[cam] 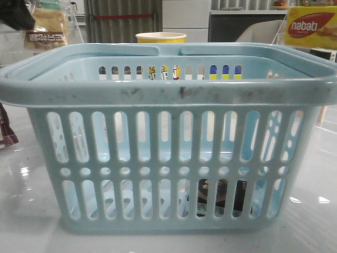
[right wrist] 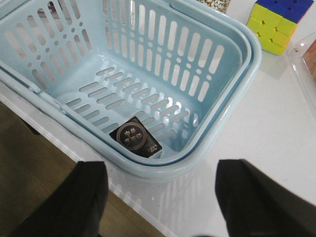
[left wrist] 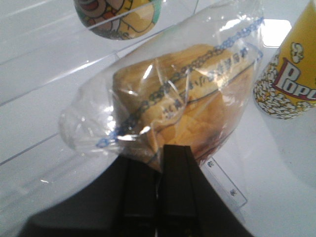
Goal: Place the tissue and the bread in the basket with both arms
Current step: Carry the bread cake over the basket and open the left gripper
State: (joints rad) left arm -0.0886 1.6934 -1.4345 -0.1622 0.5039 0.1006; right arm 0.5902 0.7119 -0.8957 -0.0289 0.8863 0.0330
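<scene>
The bread will leave my left gripper up at the pale blue basket's rim and drop to the basket's bottom, beside the black tissue packet [cam: 138, 170].
The pale blue basket [cam: 168, 89] fills the front view. The black tissue packet [right wrist: 136, 136] lies flat on its floor by the near corner; it shows dimly through the slots in the front view [cam: 221, 197]. My left gripper [left wrist: 159, 150] is shut on the clear bag of the golden bread [left wrist: 187, 103], holding it in the air. In the front view the bread [cam: 47, 26] hangs at the top left, behind the basket, under the black gripper end [cam: 16, 13]. My right gripper [right wrist: 160, 170] is open and empty, above the basket rim [right wrist: 237, 84] near the table edge.
A yellow popcorn cup [cam: 160, 37] stands behind the basket, close to the bread [left wrist: 291, 74]. A colour cube [right wrist: 274, 22] lies past the basket's far corner. A red-and-yellow wafer pack [cam: 310, 26] stands at the back right. The table's front edge [right wrist: 74, 153] runs just beside the basket.
</scene>
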